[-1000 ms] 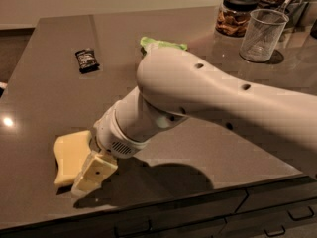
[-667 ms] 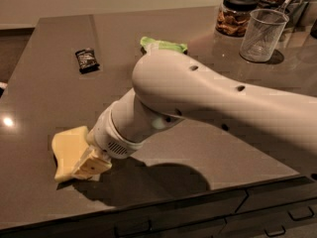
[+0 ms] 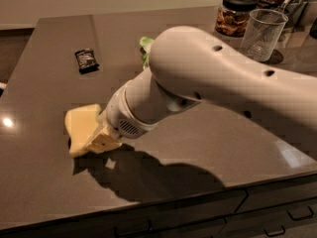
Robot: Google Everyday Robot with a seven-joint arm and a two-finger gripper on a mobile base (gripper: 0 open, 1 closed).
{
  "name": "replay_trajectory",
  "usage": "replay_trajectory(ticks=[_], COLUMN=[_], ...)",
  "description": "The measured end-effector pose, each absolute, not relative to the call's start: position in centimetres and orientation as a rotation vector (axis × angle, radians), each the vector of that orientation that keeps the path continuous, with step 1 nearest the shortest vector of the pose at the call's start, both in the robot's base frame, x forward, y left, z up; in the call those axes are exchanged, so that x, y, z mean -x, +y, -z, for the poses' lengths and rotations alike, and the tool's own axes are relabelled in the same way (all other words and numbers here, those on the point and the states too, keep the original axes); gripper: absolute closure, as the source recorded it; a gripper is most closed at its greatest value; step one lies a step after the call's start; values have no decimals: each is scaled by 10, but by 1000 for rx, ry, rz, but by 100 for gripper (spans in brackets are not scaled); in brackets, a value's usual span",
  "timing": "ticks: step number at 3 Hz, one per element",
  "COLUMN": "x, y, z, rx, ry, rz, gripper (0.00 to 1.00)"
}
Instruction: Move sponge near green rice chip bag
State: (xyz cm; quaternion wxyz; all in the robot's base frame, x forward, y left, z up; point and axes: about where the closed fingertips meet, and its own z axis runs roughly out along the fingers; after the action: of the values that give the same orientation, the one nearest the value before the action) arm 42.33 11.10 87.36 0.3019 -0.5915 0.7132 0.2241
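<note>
Next, I release the pale yellow sponge, now tilted at the table's front, from my gripper on the table (image 3: 183, 84), right up against the front edge of the green rice chip bag.
The pale yellow sponge (image 3: 80, 125) is at the front left of the dark table, tilted, with a shadow under it. My gripper (image 3: 102, 142) is at the sponge's right edge, shut on it, with one cream fingertip (image 3: 101, 144) showing over the sponge's lower corner. The green rice chip bag (image 3: 145, 44) lies farther back near the table's middle. Only a small green edge of it shows, because my white arm hides the remainder.
A small black wrapped snack bar (image 3: 86, 60) lies at the back left. A jar with a black lid (image 3: 236, 14) and a clear plastic cup (image 3: 262, 29) stand at the back right. The table's front edge (image 3: 148, 207) runs above drawers.
My gripper closed on the sponge and rose a little. The sponge has since moved up and slightly right in the view, and a shadow now shows beneath it.
</note>
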Motion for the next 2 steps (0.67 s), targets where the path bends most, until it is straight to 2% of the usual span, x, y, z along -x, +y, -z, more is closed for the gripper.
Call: replay_trajectory(ticks=[1,2], x=[-461,-503], y=[73,27], z=[-889,-890], rx=[1459,1353], ry=[1954,2039], rz=[-501,-409], gripper=[100,100])
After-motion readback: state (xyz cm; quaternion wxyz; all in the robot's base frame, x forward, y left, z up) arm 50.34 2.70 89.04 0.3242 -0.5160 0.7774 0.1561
